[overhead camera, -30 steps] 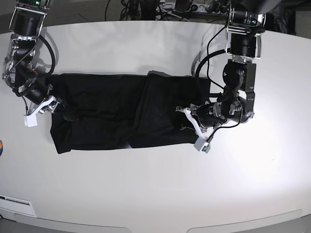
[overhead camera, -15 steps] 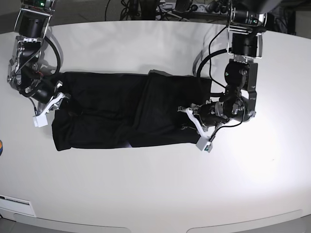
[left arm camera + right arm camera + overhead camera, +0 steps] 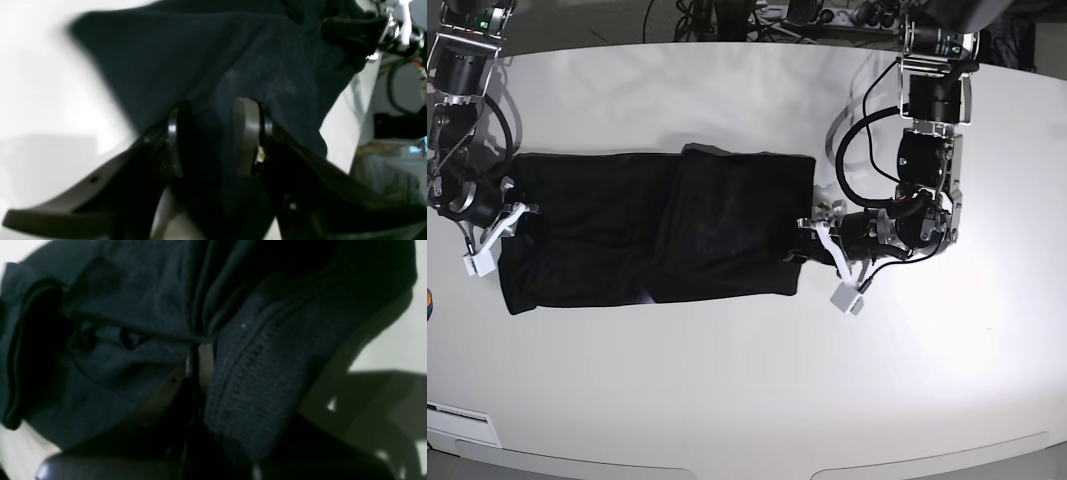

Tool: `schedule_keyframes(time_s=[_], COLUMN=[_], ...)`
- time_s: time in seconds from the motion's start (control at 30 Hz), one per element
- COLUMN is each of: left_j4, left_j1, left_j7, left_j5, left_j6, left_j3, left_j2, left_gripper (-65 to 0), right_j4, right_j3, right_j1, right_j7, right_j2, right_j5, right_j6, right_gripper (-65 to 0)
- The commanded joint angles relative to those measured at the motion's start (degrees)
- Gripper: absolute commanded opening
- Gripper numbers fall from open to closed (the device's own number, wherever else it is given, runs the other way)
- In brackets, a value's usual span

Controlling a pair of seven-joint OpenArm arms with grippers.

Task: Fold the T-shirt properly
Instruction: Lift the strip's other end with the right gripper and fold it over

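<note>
Next, my right gripper lets go of the black T-shirt's end on top of the second layer (image 3: 745, 228), near my left gripper.
The black T-shirt (image 3: 657, 230) lies on the white table (image 3: 747, 400) as a long folded band, with a second layer over its right half. My left gripper (image 3: 812, 252) is at the band's right edge. In the left wrist view its fingers (image 3: 247, 136) stand apart, with dark cloth (image 3: 233, 60) lying in and beyond the gap. My right gripper (image 3: 512, 215) is at the band's left end. In the right wrist view it (image 3: 198, 353) is shut on bunched cloth, with a stitched hem (image 3: 247, 373) draped beside it.
Cables and equipment (image 3: 757, 15) line the table's far edge. A small orange and blue object (image 3: 429, 303) shows at the left border. Bare white tabletop stretches in front of the shirt and to its right.
The whole shirt has slid to the left in the base view, drawn by the right gripper, which has closed on its left end. The left gripper's jaws have come apart at the right edge.
</note>
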Motion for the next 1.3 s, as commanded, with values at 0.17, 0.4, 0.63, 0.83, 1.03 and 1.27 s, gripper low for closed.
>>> schedule_keyframes(time_s=[0.17,0.4,0.63,0.83,1.03,1.27], left_j4=[0.83,0.83,0.83,0.83,0.83,0.83], left_j1=[-1.51,-0.74,0.11,1.86,2.27,2.27], left_j7=[-0.90,-0.79,-0.83,-0.85,-0.85,-0.87], left_j5=[-1.64,-1.60,-1.62,-1.64,-1.88,-2.05], left_j6=[-1.84,-2.71,-2.73,-3.10,-3.34,-3.34], left_j3=[-4.70,-4.79,-4.76,-4.76,-4.76,-4.76], left_j2=[-0.83,-2.43,-2.56,-2.58,-2.58,-2.58], left_gripper=[-41.3,-41.3,-41.3,-41.3,-41.3,-41.3], right_j4=[4.17,20.72,33.14,33.88,33.88,33.88], right_j3=[0.33,0.33,0.31,0.31,0.31,0.31], right_j1=[1.03,0.74,0.61,0.59,0.59,-0.59], right_j7=[-0.24,-0.48,-3.02,-3.85,-4.83,-8.98], right_j2=[4.63,5.64,4.81,-3.34,-12.85,-18.56], right_j5=[-4.63,-14.25,-6.88,-1.22,-0.70,6.99], right_j6=[-2.43,-10.23,-13.62,-10.05,-8.55,-3.85], right_gripper=[-65.0,-65.0,-65.0,-65.0,-65.0,-65.0])
